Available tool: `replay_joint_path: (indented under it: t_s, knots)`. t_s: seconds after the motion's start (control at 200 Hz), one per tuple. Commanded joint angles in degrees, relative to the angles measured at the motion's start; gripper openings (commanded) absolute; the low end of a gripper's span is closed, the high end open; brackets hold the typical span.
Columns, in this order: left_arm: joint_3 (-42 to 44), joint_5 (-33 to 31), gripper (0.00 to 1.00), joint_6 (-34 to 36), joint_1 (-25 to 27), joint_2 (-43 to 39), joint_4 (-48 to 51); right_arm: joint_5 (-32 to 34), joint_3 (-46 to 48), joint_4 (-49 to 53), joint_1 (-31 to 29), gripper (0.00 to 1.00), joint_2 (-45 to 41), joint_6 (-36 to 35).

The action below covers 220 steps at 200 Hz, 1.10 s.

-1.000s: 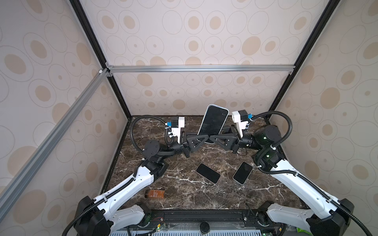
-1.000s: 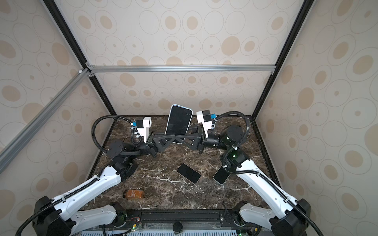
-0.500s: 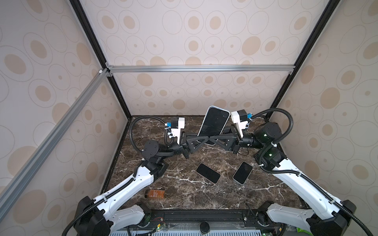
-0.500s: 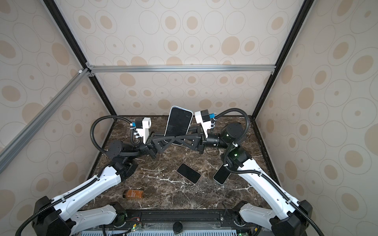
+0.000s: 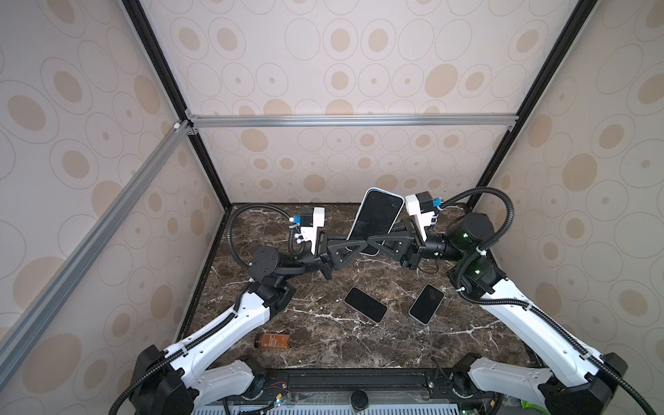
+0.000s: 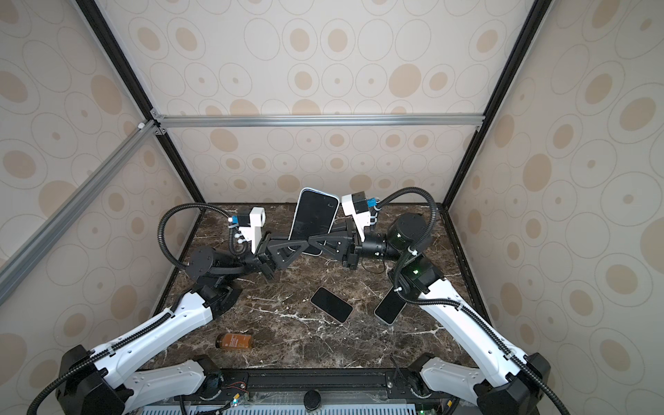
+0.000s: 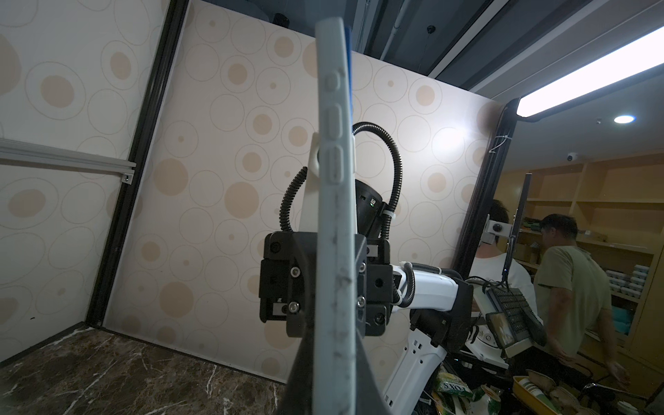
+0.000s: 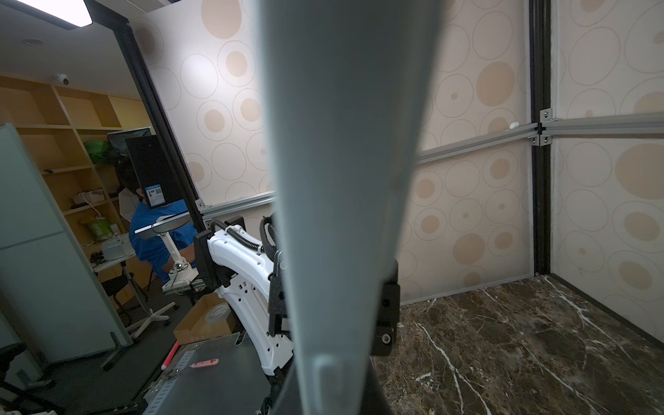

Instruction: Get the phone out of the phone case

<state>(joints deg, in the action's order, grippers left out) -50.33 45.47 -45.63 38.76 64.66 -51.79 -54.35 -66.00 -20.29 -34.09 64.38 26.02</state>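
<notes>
The phone's blue edge shows at the top of the case while my left gripper holds the case's lower edge tight, so next I take hold again with my left gripper at the case's upper corner (image 5: 370,191).
A phone (image 5: 378,215) (image 6: 313,215) with a dark screen sits in a pale phone case and is held upright above the back of the table in both top views. My left gripper (image 5: 355,242) (image 6: 301,243) is shut on the case's lower left edge. My right gripper (image 5: 373,241) (image 6: 317,241) is shut on its lower right edge, so the fingertips nearly meet. In the left wrist view the phone case (image 7: 336,215) shows edge-on with its side buttons, rising from my left gripper (image 7: 334,363). The right wrist view shows the phone case (image 8: 341,161) edge-on in my right gripper (image 8: 334,391).
Two more dark-screened phones (image 5: 365,304) (image 5: 426,303) lie flat on the marble table (image 5: 323,345) in front of the grippers. An amber bottle (image 5: 272,341) lies on its side near the front left. Patterned walls enclose the back and both sides.
My right gripper's jaws have closed onto the phone case, and the right arm has shifted slightly. The left gripper has kept its grip and place.
</notes>
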Motion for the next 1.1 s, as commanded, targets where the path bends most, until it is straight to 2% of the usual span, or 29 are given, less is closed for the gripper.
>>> replay_joint_path:
  t_s: [0.0,0.07,0.2,0.235,0.275,0.355,0.555,0.615,0.715,0.87,1.095]
  knots:
    - [-3.80,-0.91,0.00,1.04,0.52,-0.57,0.52,-3.74,-1.51,1.05,-1.41,0.00,-1.78,-1.69]
    - [-4.26,-1.58,0.00,3.09,0.50,-1.13,2.75,-1.77,-1.22,2.81,-1.37,0.00,-3.02,-3.14]
    - [-5.28,-5.04,0.48,10.32,0.38,-3.38,11.11,4.24,-0.74,8.29,-1.35,0.00,-6.19,-7.61]
    - [-5.60,-6.99,0.58,12.55,0.37,-4.31,13.96,6.24,-0.76,10.17,-1.37,0.00,-7.14,-9.16]
    - [-6.05,-9.21,0.66,15.17,0.42,-5.24,17.19,8.19,-0.77,12.48,-1.39,0.00,-8.21,-10.87]
    - [-7.78,-13.48,0.71,21.13,0.43,-6.81,23.91,13.54,-0.89,17.42,-1.38,0.00,-10.22,-14.32]
    - [-16.26,-18.19,0.74,35.61,1.57,-5.95,37.74,24.49,-1.88,28.58,-1.34,0.00,-12.84,-24.31]
    - [-18.46,-22.05,0.75,39.72,3.25,-5.40,40.41,26.81,-1.96,30.70,-1.33,0.00,-13.28,-27.75]
    - [-19.96,-26.97,0.75,45.06,6.39,-5.43,41.48,30.71,-1.73,32.59,-1.41,0.00,-14.41,-32.28]
    - [-21.83,-31.50,0.71,50.99,10.42,-5.40,41.28,34.51,-3.61,38.93,-1.39,0.00,-15.06,-35.31]
    - [-22.03,-37.46,0.62,59.64,17.57,-2.77,39.92,36.18,-2.12,36.49,-1.40,0.00,-16.60,-35.89]
